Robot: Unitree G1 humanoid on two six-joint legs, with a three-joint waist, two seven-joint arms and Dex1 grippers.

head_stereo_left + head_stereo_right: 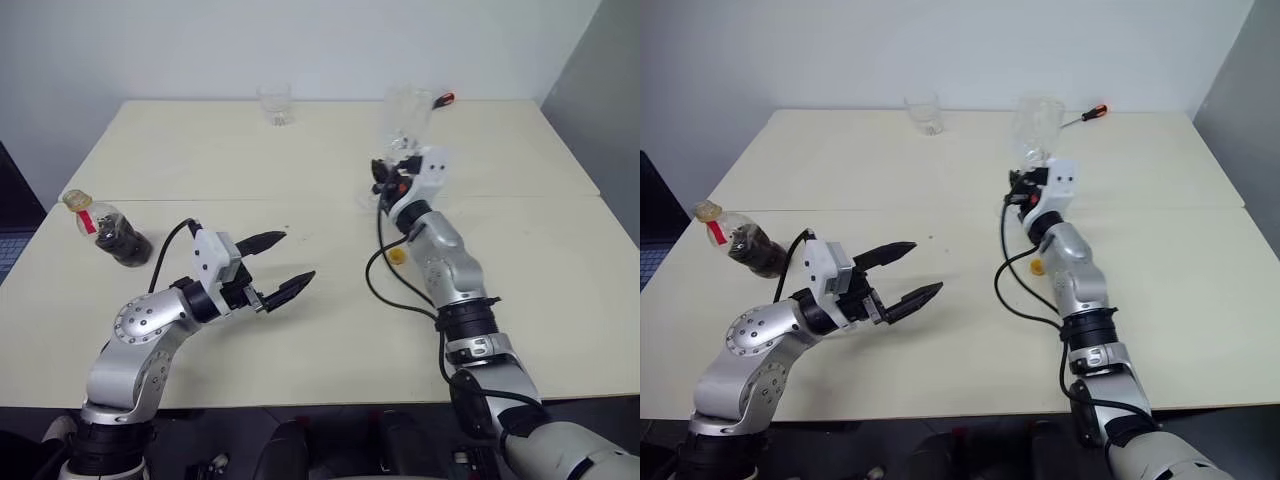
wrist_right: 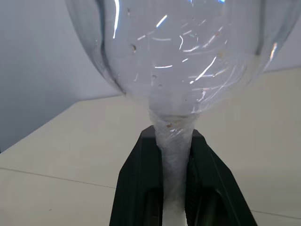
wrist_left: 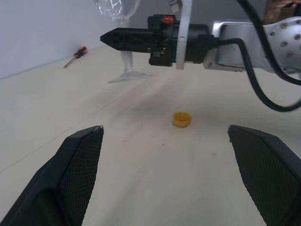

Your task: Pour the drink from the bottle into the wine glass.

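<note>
The robot's right gripper needs to set the wine glass, now held low over the table, free on the table (image 1: pixel 325 248) between the yellow cap and the left gripper.
The wine glass (image 1: pixel 408 110) is clear, and its stem sits between the fingers (image 2: pixel 141 179) of my right gripper (image 1: pixel 384 181), which is shut on it just under the bowl. Its foot (image 3: pixel 126 76) is low over the table at centre right. Far left on the table, the bottle (image 1: pixel 112 236) stands upright with the dark drink (image 1: pixel 126 243) in its lower half. My left gripper (image 1: pixel 298 256) hovers open and empty to the right of the bottle, pointing toward the glass.
A yellow cap (image 1: pixel 397 256) lies on the table beside my right forearm. A short clear tumbler (image 1: pixel 275 103) stands at the far edge. A red-handled screwdriver (image 1: pixel 1095 112) lies at the back right. The table (image 1: pixel 300 340) is pale beige.
</note>
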